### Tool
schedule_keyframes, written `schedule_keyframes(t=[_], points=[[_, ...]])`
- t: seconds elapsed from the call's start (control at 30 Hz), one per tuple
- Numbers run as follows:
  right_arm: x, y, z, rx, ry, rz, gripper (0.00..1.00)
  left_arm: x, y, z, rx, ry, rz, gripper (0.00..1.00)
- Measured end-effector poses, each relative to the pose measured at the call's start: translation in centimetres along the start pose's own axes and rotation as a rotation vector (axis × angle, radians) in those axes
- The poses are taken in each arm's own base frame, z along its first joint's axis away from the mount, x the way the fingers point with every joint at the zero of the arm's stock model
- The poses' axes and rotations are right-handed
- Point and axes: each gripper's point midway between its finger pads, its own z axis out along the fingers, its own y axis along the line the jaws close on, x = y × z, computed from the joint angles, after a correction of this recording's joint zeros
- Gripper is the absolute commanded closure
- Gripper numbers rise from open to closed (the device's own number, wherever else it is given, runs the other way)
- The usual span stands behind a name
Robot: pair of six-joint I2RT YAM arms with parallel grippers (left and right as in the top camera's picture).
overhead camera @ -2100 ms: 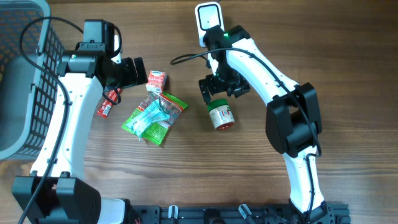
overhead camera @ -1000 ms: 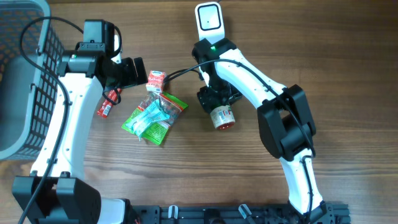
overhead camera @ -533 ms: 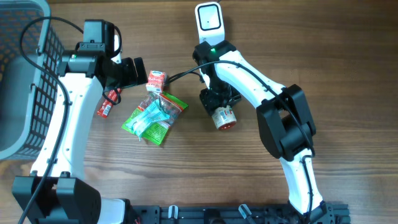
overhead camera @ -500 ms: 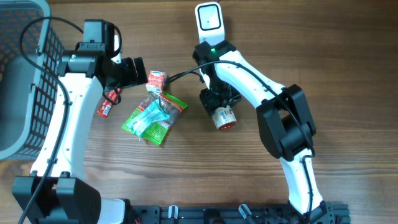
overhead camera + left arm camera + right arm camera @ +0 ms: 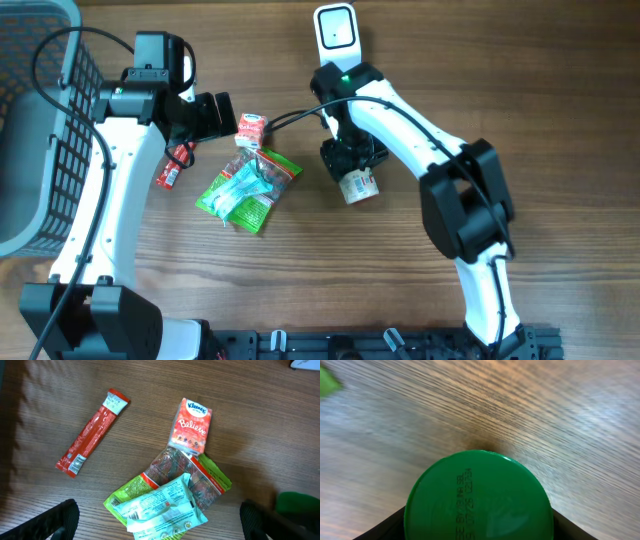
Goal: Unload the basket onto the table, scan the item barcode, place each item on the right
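Next, my right gripper puts the green-lidded jar down on the bare wood [image 5: 369, 205] beside the green snack packets.
A small jar with a green lid [image 5: 479, 497] and a white label [image 5: 358, 186] is the item in hand. My right gripper [image 5: 347, 160] is shut on it, and the lid fills the space between the black fingers [image 5: 385, 527] in the right wrist view. The jar hangs tilted just above the wood, label end toward the table's front. A white scanner [image 5: 336, 32] lies at the back edge, beyond the right arm. My left gripper [image 5: 222, 115] stands open over the packets, holding nothing; its fingertips [image 5: 62, 519] show wide apart.
A Kleenex pack [image 5: 192, 425] lies beside crumpled green snack packets [image 5: 165, 502], with a red stick sachet [image 5: 91, 431] to their left. A grey mesh basket [image 5: 40, 120] stands at the left edge.
My right gripper came down onto the jar and shut on it. The jar has since tipped, so its red end no longer shows. The left arm has not moved.
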Motion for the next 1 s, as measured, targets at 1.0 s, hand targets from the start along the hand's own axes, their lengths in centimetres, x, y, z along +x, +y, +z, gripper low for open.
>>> schedule_keyframes(t=[1.0], points=[[1.9,3.2,-15.6,0.129,-0.518,0.209,0.49,0.0,0.0,0.0,0.0,0.0,0.0,0.0]])
